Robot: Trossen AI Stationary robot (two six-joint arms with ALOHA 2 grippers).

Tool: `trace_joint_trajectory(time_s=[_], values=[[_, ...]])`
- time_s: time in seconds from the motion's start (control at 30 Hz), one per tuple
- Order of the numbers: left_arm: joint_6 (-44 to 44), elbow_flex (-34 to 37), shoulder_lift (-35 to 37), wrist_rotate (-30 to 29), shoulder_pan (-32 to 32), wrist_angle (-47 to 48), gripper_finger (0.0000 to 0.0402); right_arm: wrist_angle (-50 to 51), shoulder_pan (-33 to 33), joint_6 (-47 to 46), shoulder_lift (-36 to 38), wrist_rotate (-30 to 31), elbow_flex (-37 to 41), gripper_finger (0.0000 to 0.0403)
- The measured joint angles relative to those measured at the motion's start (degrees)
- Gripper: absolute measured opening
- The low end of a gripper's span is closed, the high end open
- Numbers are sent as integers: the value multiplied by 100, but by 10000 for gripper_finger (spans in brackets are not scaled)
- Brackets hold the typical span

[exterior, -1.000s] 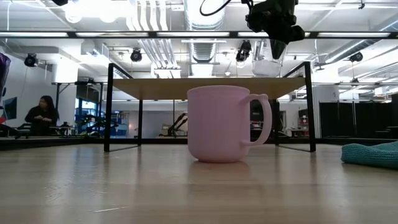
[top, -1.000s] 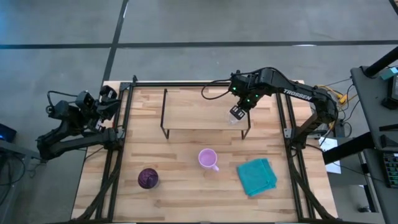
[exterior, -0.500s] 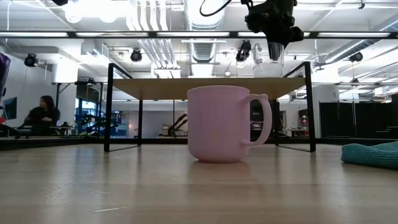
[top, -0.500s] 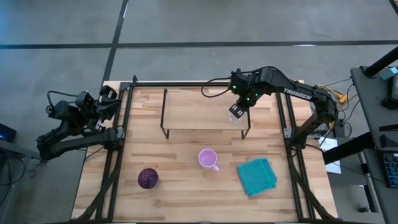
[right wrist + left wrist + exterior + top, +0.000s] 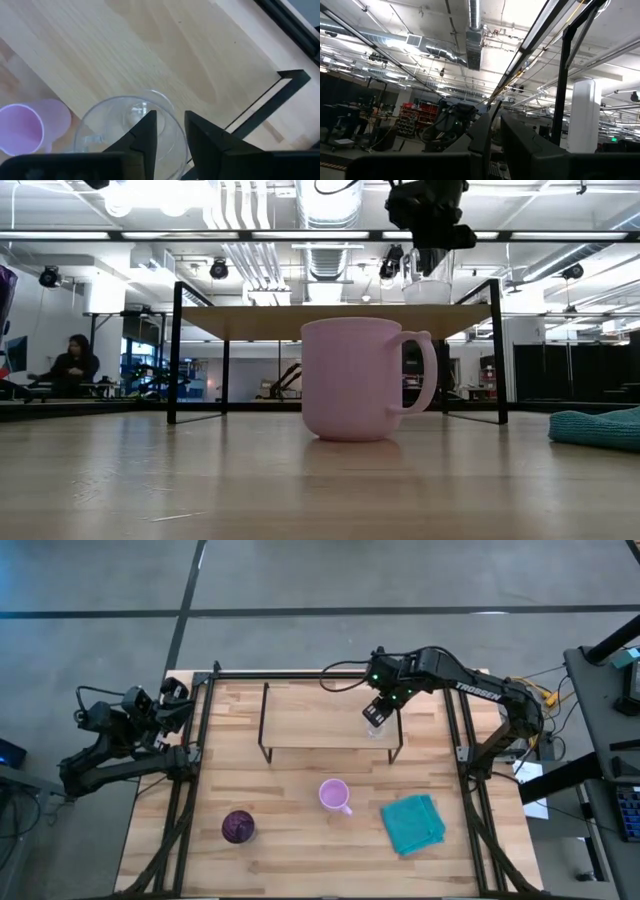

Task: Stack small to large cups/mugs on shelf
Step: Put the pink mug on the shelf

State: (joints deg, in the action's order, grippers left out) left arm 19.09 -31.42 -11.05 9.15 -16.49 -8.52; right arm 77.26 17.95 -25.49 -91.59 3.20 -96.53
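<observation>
My right gripper has already let go of the glass cup on top of the shelf, by the leg (image 5: 144, 120) nearest the teal cloth, and should move to the pink mug next.
The clear glass cup (image 5: 125, 127) is at the right end of the shelf's wooden top (image 5: 320, 725), with my right gripper (image 5: 376, 718) open around its wall from above; the low view shows the cup (image 5: 430, 280) at the board (image 5: 330, 320). The pink mug (image 5: 334, 795) stands upright on the table in front of the shelf. The dark purple tumbler (image 5: 238, 827) stands upright at the near left. My left gripper (image 5: 172, 698) rests off the table's far left corner, shut and empty. My right gripper is open at the glass cup's rim (image 5: 172, 120), one finger (image 5: 146, 134) inside the cup and one outside, no longer pinching the wall. The fingers come from above, pointing down. The cup is upright below them, its base resting on the shelf top.
A teal cloth (image 5: 412, 823) lies on the table at the near right. Black frame rails (image 5: 200, 740) run along the table's left and right sides. The shelf top left of the cup is bare board.
My right gripper has gone a little toward the table's left and far edge over the shelf's right end, taking the glass cup along, and has let go of it; the cup stays upright on the shelf.
</observation>
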Motion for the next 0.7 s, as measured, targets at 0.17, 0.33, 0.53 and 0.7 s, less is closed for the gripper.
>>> trace_joint_trajectory(time_s=[0.17, 0.33, 0.53, 0.7], values=[[0, 0, 0, 2, 1, 0, 29, 68, -1, 1, 2, -2, -359, 78], [3, 0, 0, 2, 2, 0, 29, 93, -1, 2, 4, -2, -999, 65], [4, 0, 0, 4, 2, 1, 29, 238, -58, -529, 15, -482, -1729, 62], [4, 0, 0, 4, 2, 0, 29, 278, -369, -1186, 15, -1205, -1954, 63]])
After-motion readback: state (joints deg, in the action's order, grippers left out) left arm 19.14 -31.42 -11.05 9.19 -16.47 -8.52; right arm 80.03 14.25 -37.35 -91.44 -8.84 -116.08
